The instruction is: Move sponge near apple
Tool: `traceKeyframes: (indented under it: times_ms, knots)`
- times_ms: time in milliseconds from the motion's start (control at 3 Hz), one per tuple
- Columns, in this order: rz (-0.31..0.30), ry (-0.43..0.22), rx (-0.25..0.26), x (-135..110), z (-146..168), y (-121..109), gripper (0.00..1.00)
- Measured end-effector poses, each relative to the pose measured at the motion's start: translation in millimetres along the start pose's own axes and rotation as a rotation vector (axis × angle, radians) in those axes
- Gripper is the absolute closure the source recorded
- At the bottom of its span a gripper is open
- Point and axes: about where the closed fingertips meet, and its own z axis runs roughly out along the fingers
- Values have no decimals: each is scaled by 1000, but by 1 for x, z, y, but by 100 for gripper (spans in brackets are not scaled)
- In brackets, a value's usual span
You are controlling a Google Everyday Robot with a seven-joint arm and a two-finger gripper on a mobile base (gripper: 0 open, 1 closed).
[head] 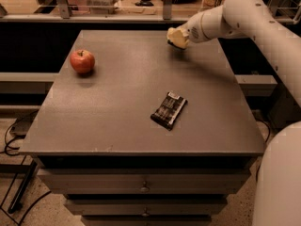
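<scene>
I will let go of the sponge, now held just above the tabletop, on the grey table (115, 69), next to the red apple, on the apple's side that faces the middle of the table.
The red apple (82, 61) stands on the left side of the grey table (117, 126), towards the back. My gripper (178, 38) is at the back of the table, right of centre, at the end of the white arm (221, 20). It is shut on the pale yellow sponge (175, 36) and holds it just above the tabletop, with a small shadow under it. The sponge and the cream fingers merge into one pale lump. The sponge is well to the right of the apple.
A dark striped snack wrapper (169, 109) lies near the middle of the table, right of centre. Drawers (143, 188) sit under the front edge. The robot's white body (280, 182) fills the lower right. Cables (14, 135) lie on the floor at left.
</scene>
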Motion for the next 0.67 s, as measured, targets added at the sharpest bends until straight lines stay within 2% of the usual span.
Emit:
traceKeyframes:
  times_ms: [333, 667]
  knots:
    - [-88, -88, -101, -41, -10, 49, 100]
    - [-89, -89, -102, -41, -10, 50, 100]
